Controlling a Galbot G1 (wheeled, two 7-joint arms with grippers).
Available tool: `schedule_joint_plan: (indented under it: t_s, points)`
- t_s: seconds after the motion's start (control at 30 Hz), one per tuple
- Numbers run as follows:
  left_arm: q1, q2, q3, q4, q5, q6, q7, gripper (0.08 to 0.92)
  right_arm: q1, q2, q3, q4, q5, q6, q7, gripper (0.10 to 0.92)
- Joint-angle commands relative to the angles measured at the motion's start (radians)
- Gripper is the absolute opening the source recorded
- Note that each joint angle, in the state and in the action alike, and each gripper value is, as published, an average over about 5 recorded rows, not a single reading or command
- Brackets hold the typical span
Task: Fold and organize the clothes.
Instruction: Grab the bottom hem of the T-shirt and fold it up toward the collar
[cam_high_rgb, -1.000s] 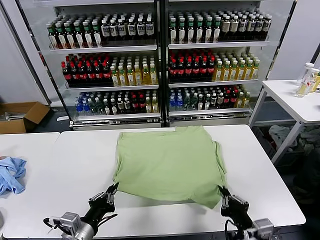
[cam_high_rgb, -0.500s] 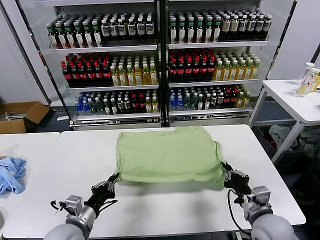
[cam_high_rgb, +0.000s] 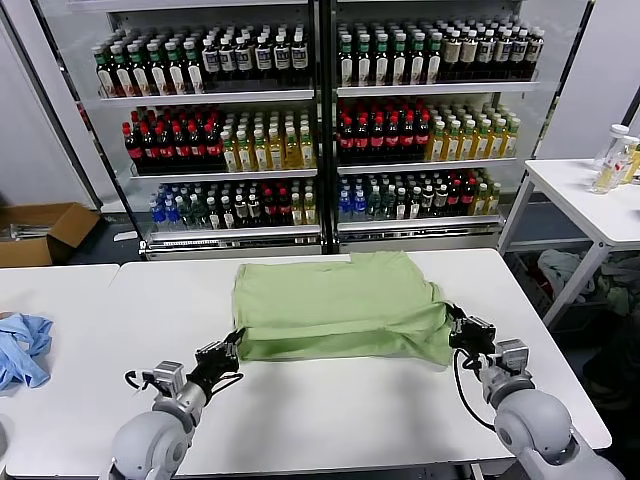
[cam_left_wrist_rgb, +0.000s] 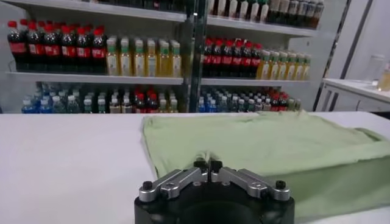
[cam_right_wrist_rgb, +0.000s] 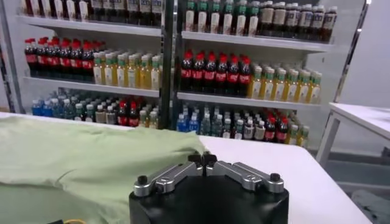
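The green shirt's raised hem is in my left gripper above the shirt's near edge, so next I open that gripper, take the shirt's near corner (cam_high_rgb: 245, 356) and pull the shirt toward me.
The clothes are one light green shirt (cam_high_rgb: 340, 305) lying on the white table (cam_high_rgb: 330, 420), with its near hem raised and doubled back over the rest. My left gripper (cam_high_rgb: 232, 346) is shut on the near left corner of the hem. My right gripper (cam_high_rgb: 452, 326) is shut on the near right corner. In the left wrist view the left gripper (cam_left_wrist_rgb: 207, 163) has its tips pressed together on the green shirt (cam_left_wrist_rgb: 268, 146). The right wrist view shows the right gripper (cam_right_wrist_rgb: 202, 159) pinching the shirt (cam_right_wrist_rgb: 91, 158) at its edge. Collar, buttons and print are hidden.
A light blue cloth (cam_high_rgb: 20, 348) lies on the table at the far left. Shelves full of bottles (cam_high_rgb: 320, 130) stand behind the table. A cardboard box (cam_high_rgb: 40, 230) sits on the floor at left, and a small side table (cam_high_rgb: 590, 195) with bottles at right.
Both grippers have moved away from the table's near edge toward the shelves, carrying the shirt's near hem with them. The shirt now covers less of the table front to back.
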Motion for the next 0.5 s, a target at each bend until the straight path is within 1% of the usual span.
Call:
schedule_joint_plan:
  t_s: [0.03, 0.3, 0.37, 0.5]
  points:
    - [-0.067, -0.001, 0.038, 0.09, 0.035, -0.004, -0.002, 0.08, 0.118, -0.008, -0.07, -0.074, -0.056, 0.021, -0.021, 0.107]
    - [-0.064, -0.015, 0.038, 0.109, 0.052, -0.009, -0.005, 0.08, 0.188, -0.001, -0.138, -0.128, -0.122, 0.044, -0.051, 0.107]
    - [-0.064, -0.017, 0.038, 0.113, 0.054, -0.009, -0.006, 0.08, 0.191, 0.005, -0.148, -0.137, -0.14, 0.04, -0.055, 0.119]
    - [-0.064, -0.025, 0.034, 0.109, 0.055, -0.007, -0.01, 0.086, 0.179, 0.019, -0.154, -0.144, -0.16, 0.013, -0.057, 0.206]
